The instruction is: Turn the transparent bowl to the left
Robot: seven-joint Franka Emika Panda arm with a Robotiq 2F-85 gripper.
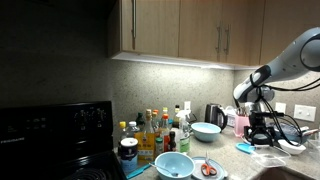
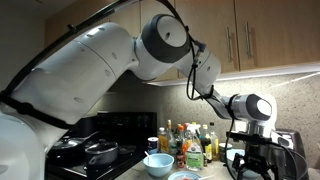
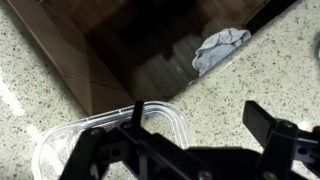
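The robot's gripper should close on the clear plastic container's rim (image 1: 254, 155) (image 3: 188, 138), at the short side of the container that faces the bottles.
The transparent bowl (image 1: 206, 130), clear plastic with rounded corners, stands on the counter by the front edge, right of the bottles. My gripper (image 1: 258, 131) hangs over the counter close above it, apart from it. It also shows in an exterior view (image 2: 250, 160). In the wrist view the gripper (image 3: 200, 125) is open and empty, pointing down at speckled stone. The transparent bowl is at the lower left of the wrist view. One finger sits above the corner of the transparent bowl (image 3: 70, 140).
A larger teal bowl (image 1: 172, 165) and a small white bowl (image 1: 208, 168) stand near the front edge. A row of bottles (image 1: 155, 128), a kettle (image 1: 215, 115) and a stove (image 1: 55, 135) are to the left. A dark recessed area holds a crumpled cloth (image 3: 220, 48).
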